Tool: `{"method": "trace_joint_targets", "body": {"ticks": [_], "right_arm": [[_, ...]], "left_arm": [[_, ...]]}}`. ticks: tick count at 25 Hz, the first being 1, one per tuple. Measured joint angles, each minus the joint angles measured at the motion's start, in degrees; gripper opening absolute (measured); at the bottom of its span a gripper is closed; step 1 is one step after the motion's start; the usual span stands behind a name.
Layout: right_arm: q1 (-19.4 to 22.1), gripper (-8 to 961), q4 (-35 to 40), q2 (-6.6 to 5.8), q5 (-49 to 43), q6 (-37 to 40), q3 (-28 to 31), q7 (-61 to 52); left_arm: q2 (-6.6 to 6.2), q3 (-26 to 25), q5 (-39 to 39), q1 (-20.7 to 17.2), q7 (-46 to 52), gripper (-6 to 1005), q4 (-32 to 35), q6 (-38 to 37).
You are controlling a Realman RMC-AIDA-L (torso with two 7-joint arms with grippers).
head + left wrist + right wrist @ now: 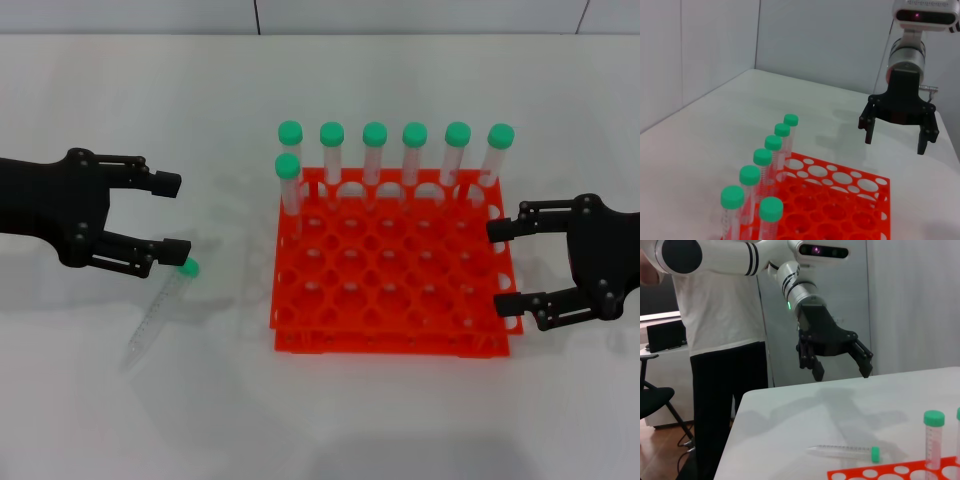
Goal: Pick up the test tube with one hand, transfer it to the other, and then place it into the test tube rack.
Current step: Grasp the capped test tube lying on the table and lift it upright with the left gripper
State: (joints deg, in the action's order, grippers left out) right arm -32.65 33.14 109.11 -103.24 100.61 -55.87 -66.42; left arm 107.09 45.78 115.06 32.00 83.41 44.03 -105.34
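Note:
I will close my left gripper on the lower half of the test tube (pixel 149 331) lying on the table, toward the end opposite its green cap.
The test tube (pixel 160 312) lies flat on the white table, left of the rack, its green cap toward the rack; it also shows in the right wrist view (pixel 842 452). My left gripper (pixel 170 217) is open and empty, held high above the table, well clear of the tube; it shows in the right wrist view (pixel 842 369) above the table. The orange-red test tube rack (pixel 390 275) stands mid-table with several green-capped tubes upright along its far side. My right gripper (pixel 510 268) is open and empty at the rack's right edge; it shows in the left wrist view (pixel 896 142).
Upright tubes (pixel 760 172) fill the rack's far row, one more stands in the second row at the left (pixel 288 185). A wall runs behind the table. A person in a white shirt (pixel 715 315) stands beyond the table's left side.

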Motion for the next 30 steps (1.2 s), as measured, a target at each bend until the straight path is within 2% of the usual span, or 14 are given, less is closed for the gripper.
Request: {"method": "trace_joint_targets", "body": {"ticks": [14, 18, 23, 25, 27, 28, 29, 30], "right_arm": [[0.0, 789, 0.1, 0.06, 0.1, 0.1, 0.1, 0.1], [0.3, 789, -0.1, 0.04, 0.1, -0.1, 2.3, 0.4], [1.6, 789, 0.1, 0.02, 0.1, 0.7, 5.1, 1.6], [2.3, 789, 0.3, 0.01, 0.1, 0.9, 6.0, 2.2], [3.0, 789, 0.3, -0.01, 0.1, 0.9, 7.0, 3.0], [3.3, 789, 0.3, -0.02, 0.1, 0.9, 7.4, 3.3], [3.4, 789, 0.3, -0.01, 0.1, 0.9, 7.7, 3.7], [3.6, 788, 0.3, 0.00, 0.1, 1.0, 7.9, 4.0]], "left_arm": [[0.57, -0.2, 0.0, 0.0, 1.5, 871, -0.2, 1.0], [1.58, -0.5, -0.5, -0.3, 10.5, 870, 2.8, 2.6], [3.02, -0.4, -0.4, -2.4, 24.2, 870, 13.5, -0.9], [2.85, -0.2, 0.0, -2.5, 29.4, 870, 17.3, -3.6], [2.04, 0.4, 0.7, -2.0, 36.0, 869, 20.1, -5.7], [2.04, 0.4, 0.7, -2.0, 36.0, 869, 20.1, -5.7], [0.64, 1.5, 2.3, -1.4, 43.2, 869, 22.3, -6.3], [0.32, 1.8, 2.9, -1.2, 44.6, 869, 22.6, -6.3]]}}
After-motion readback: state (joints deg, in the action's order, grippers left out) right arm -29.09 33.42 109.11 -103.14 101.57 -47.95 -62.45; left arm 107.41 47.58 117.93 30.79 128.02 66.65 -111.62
